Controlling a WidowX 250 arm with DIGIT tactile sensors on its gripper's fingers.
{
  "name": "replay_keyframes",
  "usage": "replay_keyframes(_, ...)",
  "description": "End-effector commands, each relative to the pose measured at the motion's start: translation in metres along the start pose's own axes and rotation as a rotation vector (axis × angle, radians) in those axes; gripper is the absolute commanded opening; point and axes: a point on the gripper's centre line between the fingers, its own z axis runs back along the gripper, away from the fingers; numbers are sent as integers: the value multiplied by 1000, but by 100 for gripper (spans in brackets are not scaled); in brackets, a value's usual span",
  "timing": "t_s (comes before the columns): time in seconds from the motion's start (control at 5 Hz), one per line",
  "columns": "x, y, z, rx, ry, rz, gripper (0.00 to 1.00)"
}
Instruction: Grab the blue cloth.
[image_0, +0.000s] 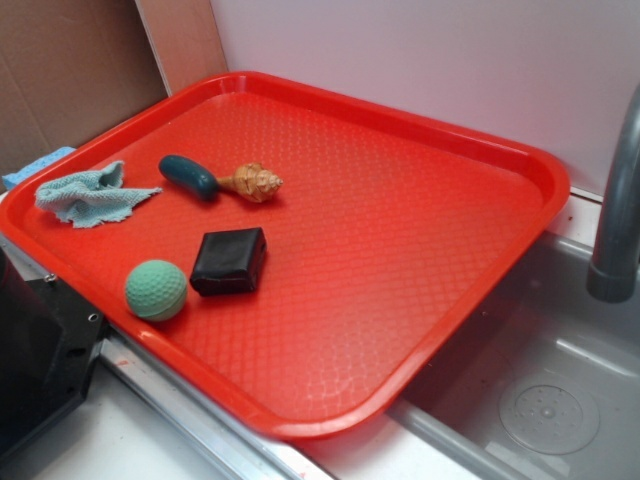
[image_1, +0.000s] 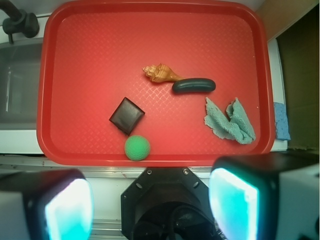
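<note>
Next, my gripper grabs the crumpled middle (image_0: 90, 199) (image_1: 227, 127) of the blue cloth, behind the pointed end that reaches toward the dark teal oblong toy.
The blue cloth (image_0: 90, 195) (image_1: 231, 122) lies crumpled on the red tray (image_0: 545, 175) (image_1: 46, 100), near its left edge in the exterior view and near its right edge in the wrist view. My gripper (image_1: 150, 205) shows only in the wrist view. It hangs high over the black robot base (image_1: 170, 200), off the tray's near rim and well away from the cloth. Its two teal pads (image_1: 232, 200) stand wide apart with nothing between them, so it is open.
On the tray lie a green ball (image_0: 156, 290) (image_1: 137, 148), a black square block (image_0: 230, 261) (image_1: 127, 116), a dark teal oblong toy (image_0: 188, 176) (image_1: 194, 85) and a tan shell (image_0: 255, 183) (image_1: 160, 73). A sky-blue slab (image_1: 281, 121) sits outside the rim. A faucet (image_0: 618, 200) and sink (image_0: 550, 390) flank the tray.
</note>
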Motion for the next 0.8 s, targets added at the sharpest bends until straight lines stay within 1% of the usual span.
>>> replay_keyframes(0.0, 0, 0, 0, 0, 0, 0, 100)
replay_keyframes(0.2, -1, 12, -4, -3, -51, 58, 100)
replay_keyframes(0.4, 0, 29, -15, 17, -108, 58, 100)
replay_keyframes(0.6, 2, 47, -37, 58, -113, 2, 100)
